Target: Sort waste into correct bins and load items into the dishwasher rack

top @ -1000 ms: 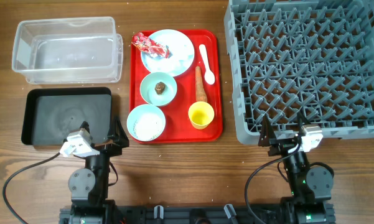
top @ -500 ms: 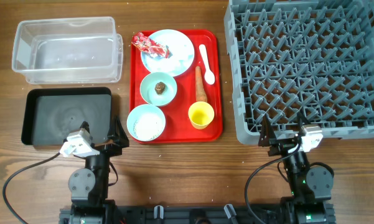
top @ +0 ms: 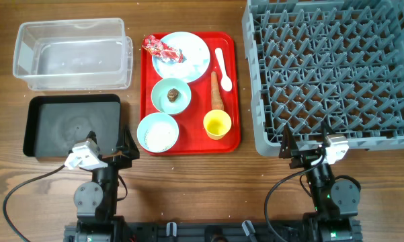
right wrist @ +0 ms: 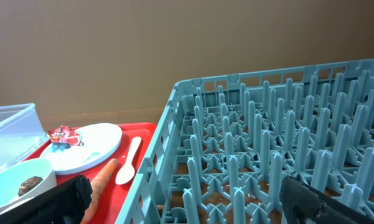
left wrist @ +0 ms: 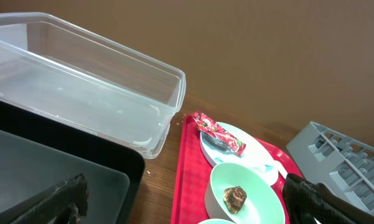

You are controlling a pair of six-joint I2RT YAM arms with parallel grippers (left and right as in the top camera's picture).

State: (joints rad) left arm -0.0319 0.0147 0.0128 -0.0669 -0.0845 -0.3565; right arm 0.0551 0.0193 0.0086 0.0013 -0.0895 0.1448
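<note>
The robot's left gripper will close on the rim of the bowl (top: pixel 189 99) (left wrist: pixel 282 208) that has the brown food lump, on the side that faces the carrot piece.
On the red tray (top: pixel 232 81) a pale blue plate (top: pixel 188 57) holds a red-and-white wrapper (top: pixel 160 47). A bowl (top: pixel 171 95) holds a brown food lump (top: pixel 173 93); another bowl (top: pixel 157 132) holds white rice. A carrot piece (top: pixel 217 91), white spoon (top: pixel 222 67) and yellow cup (top: pixel 217 124) lie beside them. The clear tub (top: pixel 72 54) and black tray (top: pixel 70 124) stand at left, the grey rack (top: pixel 333 70) at right. My left gripper (top: pixel 111 153) is open near the black tray's front. My right gripper (top: pixel 309 149) is open at the rack's front edge. A crumpled white tissue shows on the plate.
The wooden table surrounds everything. In the left wrist view the tub (left wrist: pixel 81 87), wrapper (left wrist: pixel 219 130) and lump bowl (left wrist: pixel 243 193) lie ahead. In the right wrist view the rack's pegs (right wrist: pixel 267 149), spoon (right wrist: pixel 129 162) and carrot (right wrist: pixel 99 180) show.
</note>
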